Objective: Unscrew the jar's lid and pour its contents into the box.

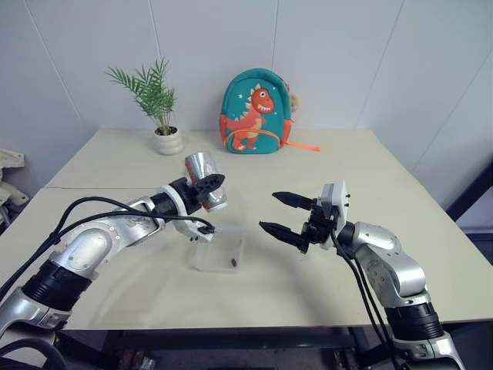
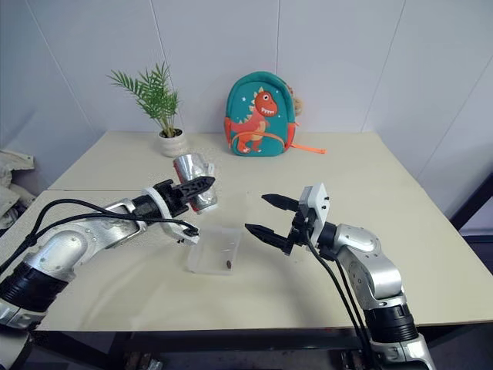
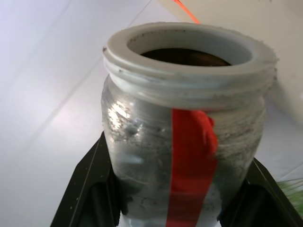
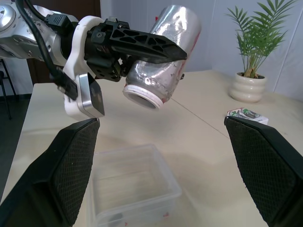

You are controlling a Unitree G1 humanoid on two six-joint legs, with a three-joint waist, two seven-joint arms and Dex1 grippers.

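Note:
Next, the left gripper sets the silvery jar upright on the table [image 1: 121, 225] in front of the plant pot, level with the box.
My left gripper [image 1: 209, 188] is shut on the silvery jar [image 1: 202, 176], which has a red stripe [image 3: 189, 161] down its side. The jar is tipped, and its open white threaded mouth [image 4: 142, 98] points down toward the box [image 1: 206, 258]. That clear shallow box stands on the table just below and in front of the jar. A tiny dark brown piece, the contents [image 1: 233, 264], lies inside the box. Right of the box my right gripper [image 1: 268, 210] hovers open with nothing between its fingers, pointing at the jar. The lid is out of view.
A white plant pot [image 1: 168, 141] with a green plant and a teal dinosaur backpack [image 1: 256, 112] stand at the back of the beige table [image 1: 362, 169]. A small white-and-green packet [image 4: 246, 115] lies near the pot.

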